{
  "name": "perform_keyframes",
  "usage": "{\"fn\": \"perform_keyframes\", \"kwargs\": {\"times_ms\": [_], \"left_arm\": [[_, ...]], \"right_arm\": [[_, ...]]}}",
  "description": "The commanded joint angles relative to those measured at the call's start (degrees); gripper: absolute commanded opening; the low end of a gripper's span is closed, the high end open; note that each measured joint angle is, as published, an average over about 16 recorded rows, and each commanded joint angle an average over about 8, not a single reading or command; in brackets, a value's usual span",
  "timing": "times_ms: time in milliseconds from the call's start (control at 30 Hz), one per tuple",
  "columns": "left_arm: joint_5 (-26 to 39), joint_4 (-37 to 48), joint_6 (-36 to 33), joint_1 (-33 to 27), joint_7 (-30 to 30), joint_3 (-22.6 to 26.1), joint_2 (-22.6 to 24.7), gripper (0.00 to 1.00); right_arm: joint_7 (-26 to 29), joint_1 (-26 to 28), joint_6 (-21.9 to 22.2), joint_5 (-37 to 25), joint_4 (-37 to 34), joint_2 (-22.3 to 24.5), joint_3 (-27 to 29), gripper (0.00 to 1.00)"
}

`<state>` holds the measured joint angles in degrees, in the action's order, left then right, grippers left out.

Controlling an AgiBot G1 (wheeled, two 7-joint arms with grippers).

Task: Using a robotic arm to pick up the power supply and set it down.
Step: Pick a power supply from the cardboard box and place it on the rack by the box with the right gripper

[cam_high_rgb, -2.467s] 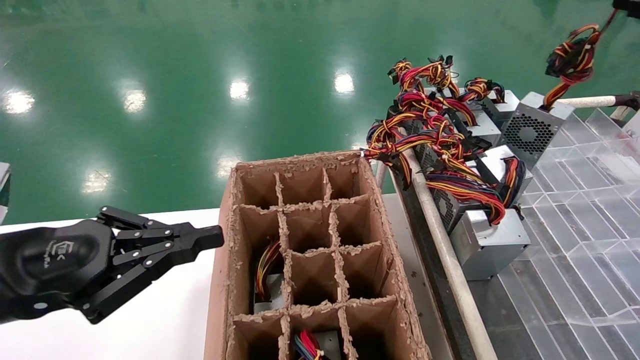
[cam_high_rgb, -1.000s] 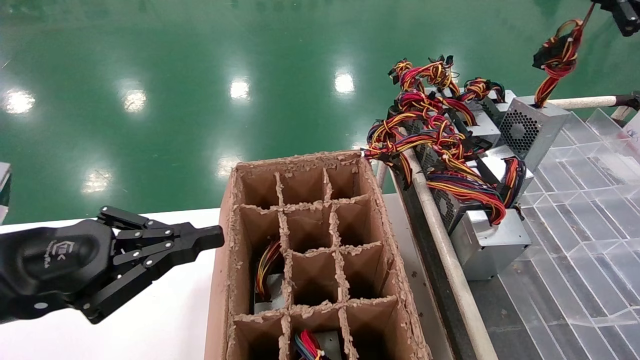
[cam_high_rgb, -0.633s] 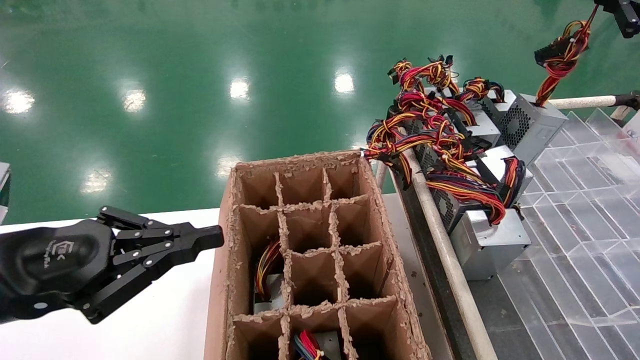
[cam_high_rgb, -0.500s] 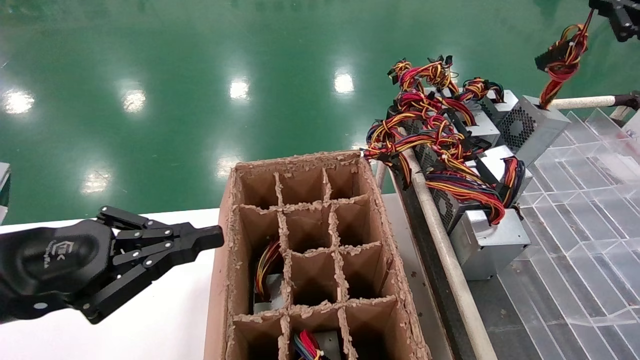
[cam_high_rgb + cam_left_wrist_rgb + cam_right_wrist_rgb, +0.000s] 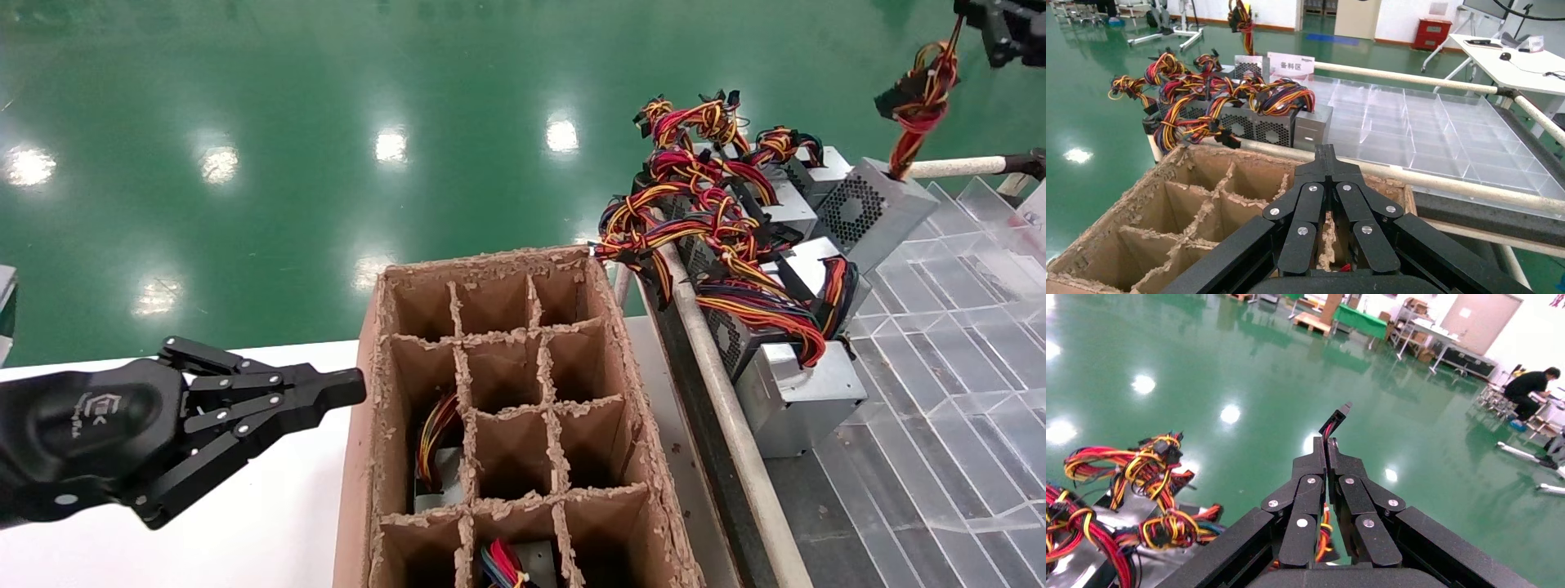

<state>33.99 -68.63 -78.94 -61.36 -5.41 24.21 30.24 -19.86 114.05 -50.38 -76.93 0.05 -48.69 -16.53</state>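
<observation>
The robot's right gripper needs to release the silver-grey power supply at the clear tray's far end (image 5: 856,224), next to the other power supplies. The silver-grey power supply hangs tilted above the tray now.
A silver-grey power supply (image 5: 870,208) with a honeycomb vent hangs tilted at the far right, above the clear tray. Its red, yellow and black wire bundle (image 5: 919,90) runs up to my right gripper (image 5: 985,28) at the top right corner. That gripper is shut on a wire of the bundle. In the right wrist view the right gripper (image 5: 1327,447) pinches the wire's black connector end (image 5: 1335,421), and more wires hang below the fingers. My left gripper (image 5: 347,388) is shut and holds nothing, parked over the white table beside the cardboard box; the left wrist view shows the left gripper (image 5: 1326,153).
A brown cardboard box (image 5: 629,359) with dividers stands in the middle, with wires in some cells. Several other power supplies (image 5: 784,384) with tangled wires lie along a white rail (image 5: 723,392). A clear compartment tray (image 5: 956,343) fills the right. The green floor lies beyond.
The right gripper has shifted slightly left and down into view. The hanging power supply has swung and turned under it. The left arm has not moved.
</observation>
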Motion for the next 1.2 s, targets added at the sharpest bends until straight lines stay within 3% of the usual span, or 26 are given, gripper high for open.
{"fn": "perform_keyframes", "kwargs": {"times_ms": [33,500,833,1100,1167,1200], "left_arm": [[0.0,0.0,0.0,0.0,0.0,0.0,0.0,0.0],[0.0,0.0,0.0,0.0,0.0,0.0,0.0,0.0],[0.0,0.0,0.0,0.0,0.0,0.0,0.0,0.0],[0.0,0.0,0.0,0.0,0.0,0.0,0.0,0.0],[0.0,0.0,0.0,0.0,0.0,0.0,0.0,0.0],[0.0,0.0,0.0,0.0,0.0,0.0,0.0,0.0]], "right_arm": [[-0.12,0.2,0.51,0.02,0.19,-0.08,0.02,0.0],[0.35,0.06,-6.83,-0.77,0.14,0.26,-0.56,0.0],[1.19,-0.22,-8.74,-1.36,-0.24,-0.67,-0.98,0.0],[1.35,-0.7,-7.57,-1.93,-0.49,-1.26,-1.37,0.0],[1.47,-0.78,-7.18,-2.12,-0.56,-1.4,-1.51,0.12],[1.56,-0.8,-7.02,-2.23,-0.58,-1.5,-1.59,0.24]]}}
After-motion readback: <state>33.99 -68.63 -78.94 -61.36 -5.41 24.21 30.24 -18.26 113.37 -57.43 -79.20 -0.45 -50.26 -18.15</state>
